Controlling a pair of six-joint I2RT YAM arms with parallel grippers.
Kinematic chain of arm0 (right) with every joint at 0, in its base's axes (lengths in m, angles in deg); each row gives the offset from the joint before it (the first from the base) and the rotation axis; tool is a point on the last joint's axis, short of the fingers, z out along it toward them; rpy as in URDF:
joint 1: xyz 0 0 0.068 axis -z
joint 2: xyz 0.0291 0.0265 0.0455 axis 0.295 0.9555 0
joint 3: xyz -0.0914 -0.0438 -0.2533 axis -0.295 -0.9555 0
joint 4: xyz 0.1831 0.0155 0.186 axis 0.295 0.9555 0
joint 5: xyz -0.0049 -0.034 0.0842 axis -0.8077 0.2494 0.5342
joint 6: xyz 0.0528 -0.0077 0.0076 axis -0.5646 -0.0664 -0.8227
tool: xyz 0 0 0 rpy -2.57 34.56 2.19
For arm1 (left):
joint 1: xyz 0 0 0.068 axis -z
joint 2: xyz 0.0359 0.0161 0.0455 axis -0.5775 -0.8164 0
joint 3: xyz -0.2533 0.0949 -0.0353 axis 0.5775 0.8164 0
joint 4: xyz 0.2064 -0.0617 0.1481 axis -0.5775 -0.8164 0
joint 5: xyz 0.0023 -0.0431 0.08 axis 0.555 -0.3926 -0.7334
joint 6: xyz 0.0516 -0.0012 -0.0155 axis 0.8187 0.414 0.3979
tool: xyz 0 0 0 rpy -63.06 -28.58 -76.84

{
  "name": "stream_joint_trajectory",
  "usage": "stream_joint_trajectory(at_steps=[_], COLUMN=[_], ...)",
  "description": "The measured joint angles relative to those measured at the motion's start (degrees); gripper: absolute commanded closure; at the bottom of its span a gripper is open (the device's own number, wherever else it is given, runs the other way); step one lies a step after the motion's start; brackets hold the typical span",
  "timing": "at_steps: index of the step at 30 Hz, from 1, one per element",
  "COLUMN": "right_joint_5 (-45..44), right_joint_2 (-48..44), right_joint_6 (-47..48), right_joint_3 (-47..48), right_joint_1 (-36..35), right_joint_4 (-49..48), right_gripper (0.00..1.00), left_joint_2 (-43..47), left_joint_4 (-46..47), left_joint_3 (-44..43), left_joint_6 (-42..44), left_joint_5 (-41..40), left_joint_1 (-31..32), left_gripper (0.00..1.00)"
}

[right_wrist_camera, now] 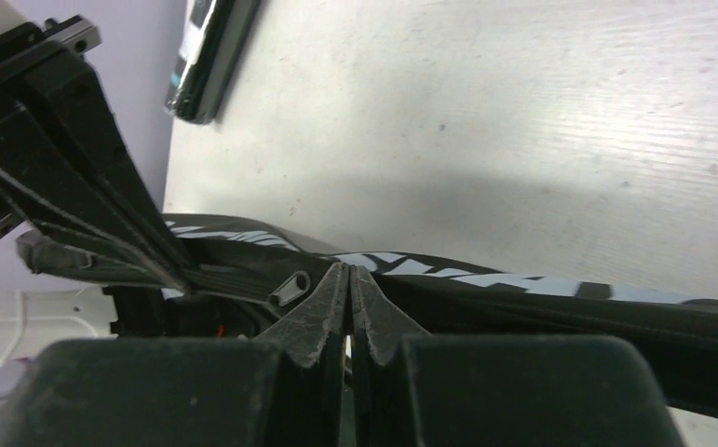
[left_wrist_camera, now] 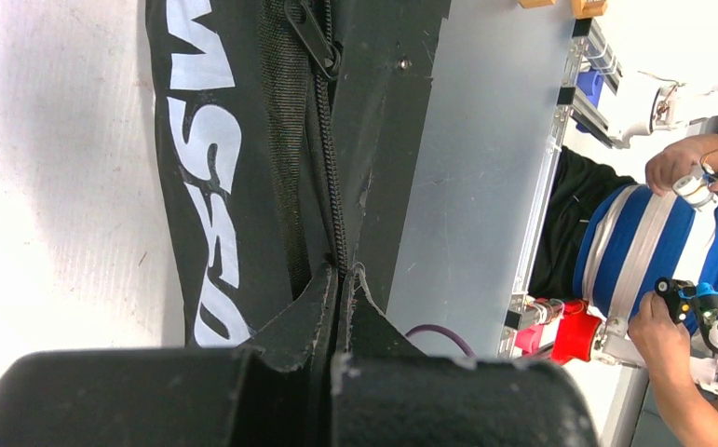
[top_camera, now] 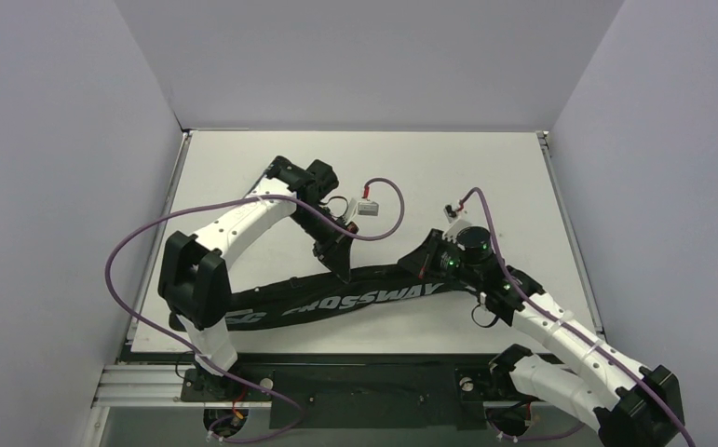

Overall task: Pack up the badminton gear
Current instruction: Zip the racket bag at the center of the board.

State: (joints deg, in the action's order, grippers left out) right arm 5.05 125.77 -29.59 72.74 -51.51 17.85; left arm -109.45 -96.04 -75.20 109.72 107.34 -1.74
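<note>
I should open my right gripper, which is shut on the bag's raised edge beside the zipper pull, and take the black zipper pull (right_wrist_camera: 290,288).
The black bag lettered CROSSWAY (top_camera: 355,296) lies across the near part of the table. My left gripper (top_camera: 342,272) is shut on the bag's zipper seam near its middle; in the left wrist view its fingertips (left_wrist_camera: 329,284) pinch the zipper line (left_wrist_camera: 329,177), with a zipper pull (left_wrist_camera: 313,37) further along. My right gripper (top_camera: 426,264) is shut on the bag's raised edge (right_wrist_camera: 522,289) near its right end, with a black zipper pull (right_wrist_camera: 290,287) just left of it. The black teal-printed tube (right_wrist_camera: 210,56) lies on the left part of the table. No rackets show.
The left gripper's fingers (right_wrist_camera: 66,158) stand close to the left in the right wrist view. A white connector on a purple cable (top_camera: 367,207) hangs over the table. The metal rail (left_wrist_camera: 485,186) runs along the near edge, with a person (left_wrist_camera: 671,251) beyond it. Walls close three sides.
</note>
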Motion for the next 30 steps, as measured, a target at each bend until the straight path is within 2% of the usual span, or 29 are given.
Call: stream_joint_trajectory(at_steps=[5,7,11,12,15,16,18,22,30], right_joint_5=[-2.4,-2.6,-2.4,-2.4,-2.5,-2.6,-3.0,-3.4,-0.2], right_joint_2=[-1.3,-1.4,-1.2,-1.3,-2.1,-2.8,-4.7,-5.9,2.1], right_joint_6=[2.1,2.7,1.9,1.1,-2.0,-3.3,-6.2,-11.2,-19.2], right_joint_3=[0.0,0.0,0.6,0.8,1.0,1.0,1.0,1.7,3.8], right_joint_1=[1.5,1.8,2.1,2.1,2.0,2.0,1.6,0.7,1.7], right_joint_4=[3.5,4.4,5.6,5.6,5.4,5.3,5.1,6.3,11.0], right_gripper=[1.0,0.97,0.68,0.58,0.48,0.42,0.39,0.41,0.42], left_joint_2=[-0.7,-1.0,-1.2,-1.2,-1.0,-0.9,-0.7,0.9,7.3], left_joint_4=[-3.5,-5.0,-5.6,-5.5,-3.8,-2.8,-0.9,3.3,11.7], left_joint_3=[-1.4,-2.3,-2.6,-2.6,-2.4,-2.1,-1.7,-0.4,2.1], left_joint_6=[3.0,4.1,4.6,4.4,2.7,1.9,0.4,-2.4,-5.5], left_joint_5=[-0.1,0.0,0.0,-0.1,-0.6,-1.0,-2.2,-5.8,-18.5], left_joint_1=[-0.2,-0.2,-0.2,-0.2,-0.1,-0.1,0.1,0.9,5.2], left_gripper=[1.0,1.0,1.0,1.0,1.0,1.0,1.0,1.0,1.0])
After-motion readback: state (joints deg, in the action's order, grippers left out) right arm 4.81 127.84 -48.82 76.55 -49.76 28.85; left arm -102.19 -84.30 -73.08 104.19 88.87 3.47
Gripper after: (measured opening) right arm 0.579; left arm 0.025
